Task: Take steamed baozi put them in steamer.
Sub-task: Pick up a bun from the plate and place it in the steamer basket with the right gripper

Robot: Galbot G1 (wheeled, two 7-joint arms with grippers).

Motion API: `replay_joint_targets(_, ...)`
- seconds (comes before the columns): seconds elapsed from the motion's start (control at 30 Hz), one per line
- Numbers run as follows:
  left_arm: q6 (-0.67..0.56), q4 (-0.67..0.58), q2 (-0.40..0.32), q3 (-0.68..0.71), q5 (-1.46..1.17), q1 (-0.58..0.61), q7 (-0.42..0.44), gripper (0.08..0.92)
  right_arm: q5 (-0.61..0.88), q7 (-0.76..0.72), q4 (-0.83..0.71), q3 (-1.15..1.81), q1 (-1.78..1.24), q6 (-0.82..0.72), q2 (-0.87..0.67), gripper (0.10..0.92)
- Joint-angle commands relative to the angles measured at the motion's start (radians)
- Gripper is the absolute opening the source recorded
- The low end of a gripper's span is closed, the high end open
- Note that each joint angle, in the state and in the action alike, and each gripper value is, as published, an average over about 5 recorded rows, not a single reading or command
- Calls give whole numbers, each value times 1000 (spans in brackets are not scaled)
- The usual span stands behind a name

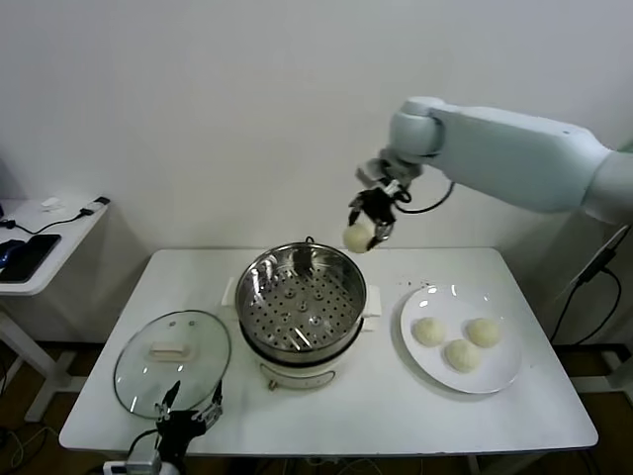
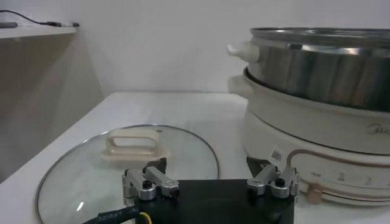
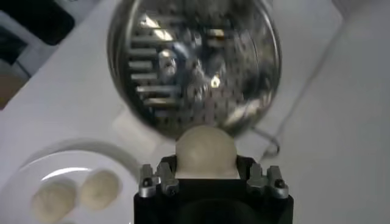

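Note:
I will let go of the baozi with my right gripper on the far part of the steamer's perforated tray (image 1: 307, 277) (image 3: 224, 94), just behind its middle.
My right gripper (image 1: 364, 231) is shut on one cream-white baozi (image 1: 357, 237) and holds it in the air above the far right rim of the steamer (image 1: 303, 301). In the right wrist view the baozi (image 3: 205, 151) sits between the jaws, with the steamer's perforated tray (image 3: 195, 67) below it. Three more baozi (image 1: 459, 342) lie on the white plate (image 1: 425, 364) to the right of the steamer. My left gripper (image 1: 188, 421) is open and empty, low at the table's front left edge, near the glass lid (image 1: 172, 360).
The glass lid with its white handle (image 2: 129, 148) lies flat on the table, left of the steamer's base (image 2: 311, 152). A small side table (image 1: 40, 242) with dark devices stands at the far left. A cable (image 1: 430, 206) hangs from my right arm.

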Motion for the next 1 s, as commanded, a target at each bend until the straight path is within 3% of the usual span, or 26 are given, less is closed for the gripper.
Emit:
replay_joint_targets(0.03, 0, 1, -2, 1, -1, -3, -1, 823, -262, 31, 28, -33, -36, 281, 194, 645)
replay_joint_targets(0.37, -4, 2, -1, 16, 2, 1, -3, 823, -602, 107, -307, 72, -276, 458, 243, 645)
replay_joint_targets(0.83, -5, 5, 2, 16, 3, 2, -4, 823, -618, 162, -487, 146, -408, 484, 306, 646)
replay_joint_targets(1.0, -5, 6, 0, 15, 3, 3, -5, 823, -609, 179, -492, 153, -408, 491, 303, 696)
